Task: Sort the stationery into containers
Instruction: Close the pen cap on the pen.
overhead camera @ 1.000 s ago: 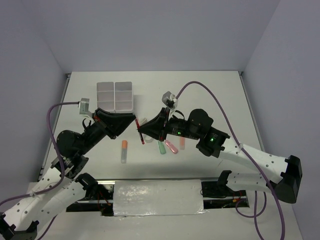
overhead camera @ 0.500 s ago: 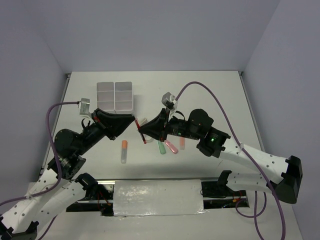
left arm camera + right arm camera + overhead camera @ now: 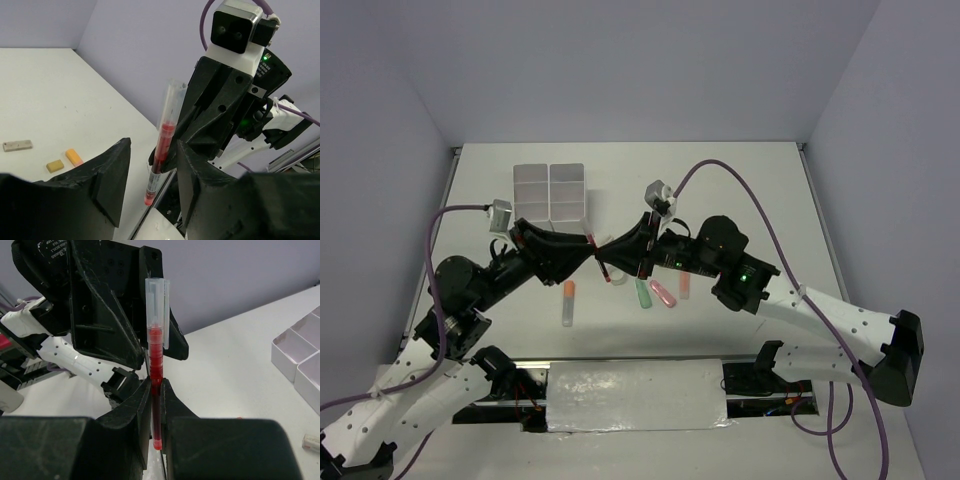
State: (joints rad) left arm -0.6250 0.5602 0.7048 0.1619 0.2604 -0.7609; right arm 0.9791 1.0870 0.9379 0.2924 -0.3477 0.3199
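Observation:
The red pen's (image 3: 163, 144) clear cap leans toward one finger of my left gripper, so I need to line its open fingers up with the cap before closing them on it.
A red pen (image 3: 156, 357) with a clear cap stands upright, and my right gripper (image 3: 156, 402) is shut on its lower barrel. In the left wrist view the same red pen (image 3: 161, 159) sits between the spread fingers of my left gripper (image 3: 152, 187), close to the right finger (image 3: 200, 185) and apart from the left one. From above, both grippers meet over the middle of the table: the left gripper (image 3: 587, 248), the right gripper (image 3: 613, 258), and the pen (image 3: 599, 261) between them. The white six-compartment organiser (image 3: 550, 192) stands behind them.
An orange marker (image 3: 568, 300), a green marker (image 3: 642, 293), a pink marker (image 3: 662, 293) and another orange one (image 3: 684, 287) lie on the table in front of the grippers. Small blocks (image 3: 17, 145) (image 3: 55, 165) (image 3: 74, 156) lie on the table. The organiser's corner (image 3: 300, 360) is to the right.
My left gripper has opened its jaws around the red pen and shifted slightly right. The right gripper has kept its hold on the pen.

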